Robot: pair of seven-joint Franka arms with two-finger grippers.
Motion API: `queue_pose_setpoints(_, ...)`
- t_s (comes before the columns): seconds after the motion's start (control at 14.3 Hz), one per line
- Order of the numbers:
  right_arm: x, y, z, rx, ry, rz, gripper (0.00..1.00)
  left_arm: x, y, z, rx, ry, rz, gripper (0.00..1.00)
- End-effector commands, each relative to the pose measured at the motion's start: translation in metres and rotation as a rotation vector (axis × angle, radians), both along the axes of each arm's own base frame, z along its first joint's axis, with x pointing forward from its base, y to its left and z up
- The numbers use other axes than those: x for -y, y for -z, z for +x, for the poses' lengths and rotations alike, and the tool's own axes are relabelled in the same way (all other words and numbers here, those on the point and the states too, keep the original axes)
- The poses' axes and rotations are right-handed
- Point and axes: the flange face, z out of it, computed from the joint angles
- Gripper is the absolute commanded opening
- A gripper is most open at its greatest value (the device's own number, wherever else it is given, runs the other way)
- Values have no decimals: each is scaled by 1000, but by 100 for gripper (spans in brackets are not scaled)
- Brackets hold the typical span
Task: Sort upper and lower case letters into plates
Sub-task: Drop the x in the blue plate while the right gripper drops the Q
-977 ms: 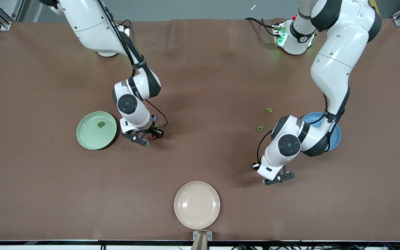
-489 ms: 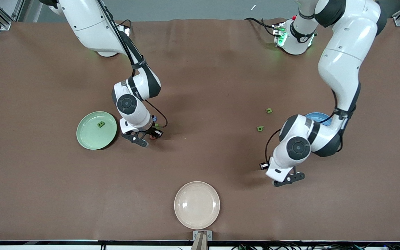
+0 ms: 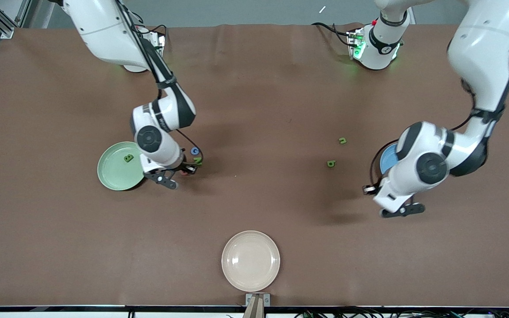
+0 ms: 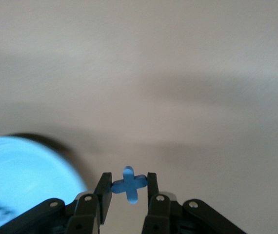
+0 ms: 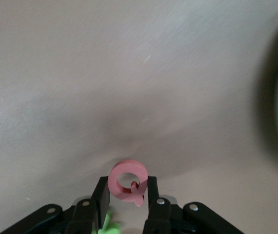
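Observation:
Next, the left gripper releases the small blue x in the sky blue plate [image 3: 397, 157], beside the letter there.
My right gripper [image 3: 176, 176] is shut on the round pink letter [image 5: 128, 181], just above the table beside the pale green plate [image 3: 112, 174]. A green B [image 3: 128, 158] lies in that plate. A blue G [image 3: 195, 151] and a green N [image 3: 198, 160] lie on the table next to this gripper. My left gripper [image 3: 402, 211] is shut on a small blue x [image 4: 129, 183], over bare table beside the sky blue plate [image 3: 386, 160], which the left arm partly hides. A small green n [image 3: 342, 141] and a green b [image 3: 331, 164] lie on the table toward the middle.
A cream-beige round plate [image 3: 250, 260] sits near the table's front edge, in the middle. The brown mat [image 3: 254, 207] covers the table.
The right gripper has shut on the pink letter and carried it toward the green plate. The left arm has swung toward its own end of the table with the blue x.

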Motion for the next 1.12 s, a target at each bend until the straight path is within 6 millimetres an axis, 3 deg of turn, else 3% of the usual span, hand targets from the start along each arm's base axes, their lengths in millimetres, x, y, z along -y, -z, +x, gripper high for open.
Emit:
queue_pose_setpoints(0.0,54,-48,-6,-26,-72,17,0,-47,-2,-43,6,78,5,24)
queue_pose_setpoints(0.21,117,-57,-13,-35,-151,13,0,-83,23,-68,22,151,18,24)
queue_pose_setpoints(0.42,168,-40,-27,-33,-194,28,0,-90,48,-84,35,177,12,24)
queue_pose_setpoints(0.7,177,-14,-43,11,-192,22,0,-94,65,-98,13,201,17,24)
queue_pose_setpoints(1.05,179,-6,-44,19,-188,19,2,-102,78,-112,-16,215,28,24)
